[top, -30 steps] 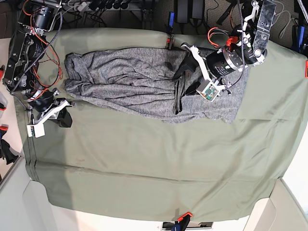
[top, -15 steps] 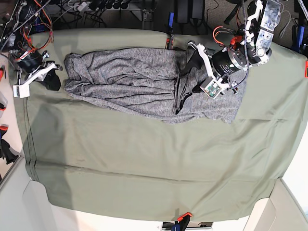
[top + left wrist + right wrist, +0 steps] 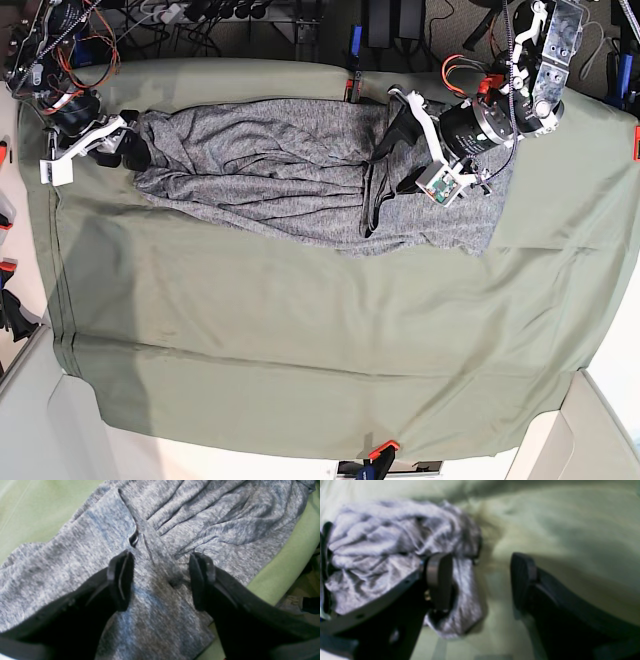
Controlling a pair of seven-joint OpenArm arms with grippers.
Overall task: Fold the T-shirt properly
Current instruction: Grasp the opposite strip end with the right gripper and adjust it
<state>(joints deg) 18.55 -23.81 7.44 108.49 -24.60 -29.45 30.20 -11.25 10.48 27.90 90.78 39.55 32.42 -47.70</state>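
Observation:
My right gripper has one finger over green cloth beside the shirt, so it should move further in, grip the bunched end (image 3: 158,180) and carry it across the shirt.
The heather-grey T-shirt (image 3: 290,170) lies crumpled in a long band across the back of the table. My left gripper (image 3: 392,152) is open low over the shirt's right part. In the left wrist view it (image 3: 160,580) straddles a raised ridge of grey knit (image 3: 150,542), and the fingers (image 3: 120,580) stand apart on either side. My right gripper (image 3: 132,140) is open at the shirt's left end. In the right wrist view it (image 3: 480,580) shows one finger (image 3: 440,580) over the bunched shirt edge (image 3: 395,542) and the other over green cloth.
An olive-green cloth sheet (image 3: 300,340) covers the whole table. Orange clamps hold it at the back edge (image 3: 352,85), the front edge (image 3: 383,450) and the right edge (image 3: 636,140). Cables and electronics crowd the back left (image 3: 70,30).
My right gripper has swung from the table's left side toward the back, to the shirt's left end. My left gripper has shifted slightly back over the shirt.

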